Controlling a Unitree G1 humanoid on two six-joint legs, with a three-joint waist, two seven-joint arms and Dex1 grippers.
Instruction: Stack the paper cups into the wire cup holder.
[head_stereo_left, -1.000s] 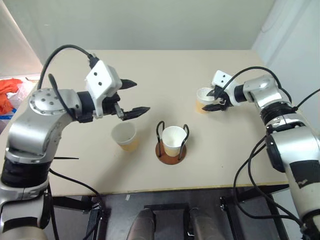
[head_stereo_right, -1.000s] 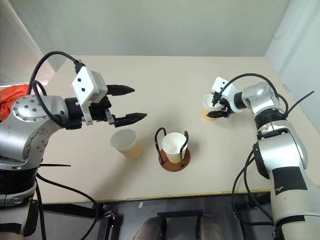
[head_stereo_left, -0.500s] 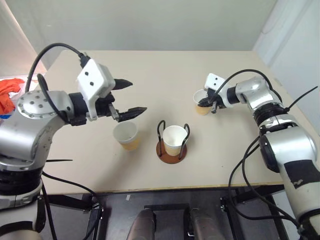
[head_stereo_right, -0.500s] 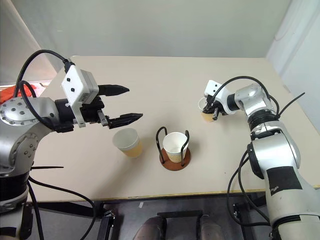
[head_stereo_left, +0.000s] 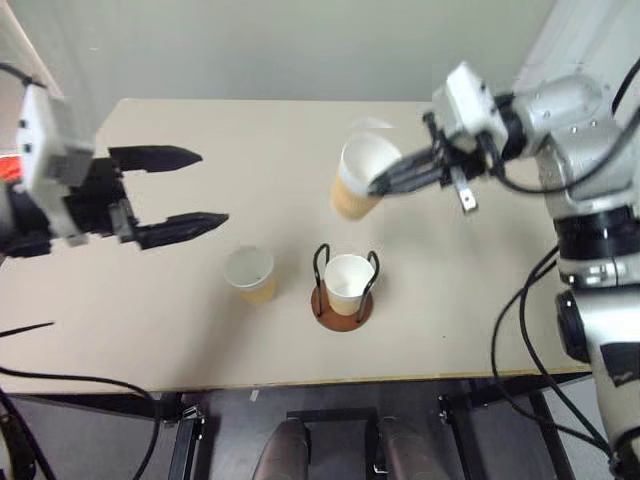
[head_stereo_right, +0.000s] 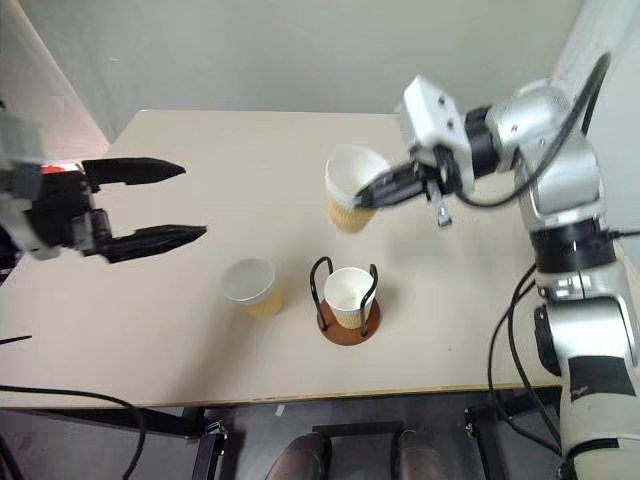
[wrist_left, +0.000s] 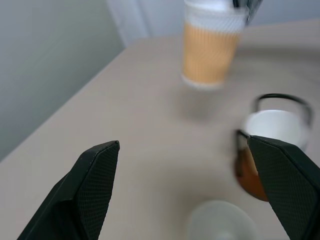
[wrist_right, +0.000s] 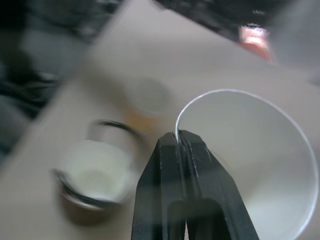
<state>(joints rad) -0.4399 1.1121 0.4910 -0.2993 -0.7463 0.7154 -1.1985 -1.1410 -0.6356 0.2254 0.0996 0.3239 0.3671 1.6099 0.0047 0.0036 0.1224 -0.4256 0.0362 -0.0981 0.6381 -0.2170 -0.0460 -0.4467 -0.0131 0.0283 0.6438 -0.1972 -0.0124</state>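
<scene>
My right gripper is carrying its paper cup. Next, I let go of it inside the cup (head_stereo_left: 343, 279) (wrist_right: 97, 171) that sits in the black loops of the wire holder.
My right gripper (head_stereo_left: 373, 186) is shut on the rim of one of the paper cups (head_stereo_left: 356, 178) and holds it tilted in the air, behind and above the wire cup holder (head_stereo_left: 341, 306). In the right wrist view the fingers (wrist_right: 178, 142) pinch the white rim of that cup (wrist_right: 260, 165). A second cup (head_stereo_left: 347, 281) sits upright inside the holder's black wire loops. A third cup (head_stereo_left: 250, 274) stands on the table just left of the holder. At the left my left gripper (head_stereo_left: 212, 188) hangs open and holds nothing, above and to the left of that third cup.
The beige table (head_stereo_left: 470, 330) has its front edge close in front of the holder and a plain wall beyond its far edge. Something orange-red (head_stereo_right: 60, 169) lies past the table's left side. Black cables hang from the right arm (head_stereo_left: 520, 330).
My right gripper closed on the cup at the right of the table, then lifted it and carried it left toward the holder. My left arm drew back to the left, still open.
</scene>
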